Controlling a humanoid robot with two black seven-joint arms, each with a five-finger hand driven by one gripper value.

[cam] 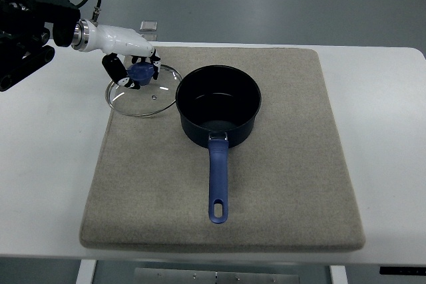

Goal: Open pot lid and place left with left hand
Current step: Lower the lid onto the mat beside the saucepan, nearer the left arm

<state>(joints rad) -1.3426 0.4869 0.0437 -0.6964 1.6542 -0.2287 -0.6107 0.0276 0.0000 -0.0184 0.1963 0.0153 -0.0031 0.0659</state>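
Next, my left gripper releases the glass lid on the beige mat's back corner [148,91], beside the dark blue saucepan.
A dark blue saucepan [219,106] stands uncovered near the middle of the beige mat [286,184], its blue handle [218,179] pointing toward the front. Left of the pot is the glass lid [153,94] with a metal rim, tilted over the mat's left edge. My left hand [133,66] comes in from the upper left, and its fingers are curled around the lid's blue knob [141,73]. The right arm does not show.
The mat lies on a white table [46,164]. A small grey block [149,27] sits at the table's back edge, just behind the hand. The left arm's black joints [26,28] fill the upper left corner.
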